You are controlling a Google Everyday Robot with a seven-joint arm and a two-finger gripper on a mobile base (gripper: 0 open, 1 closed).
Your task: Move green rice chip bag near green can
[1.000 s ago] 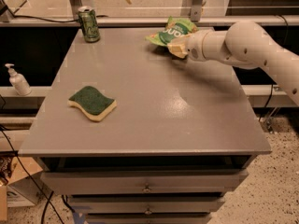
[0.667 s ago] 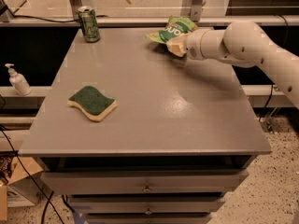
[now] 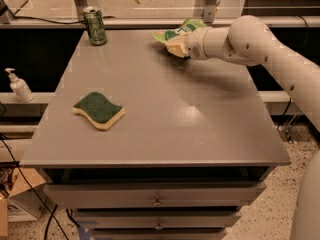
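My gripper should put the green rice chip bag, now held just over the tabletop, down on the far grey tabletop [image 3: 157, 50], just toward my gripper from the green can.
The green rice chip bag [image 3: 176, 32] is a light-green pouch with a dark green label, at the far middle of the grey table [image 3: 165, 124]. My gripper [image 3: 177, 46] reaches in from the right and is shut on the bag, holding it just over the tabletop. Part of the bag is hidden behind the gripper. The green can [image 3: 95, 26] stands upright at the table's far left corner, well to the left of the bag and the gripper.
A dark green sponge with a yellow base [image 3: 99, 110] lies on the left half of the table. A white pump bottle [image 3: 19, 85] stands on a ledge off the table's left side. Drawers [image 3: 157, 196] run below the table's front edge.
My gripper has moved a little to the left along the far edge with the bag in it, toward the can. The can and the sponge have not moved.
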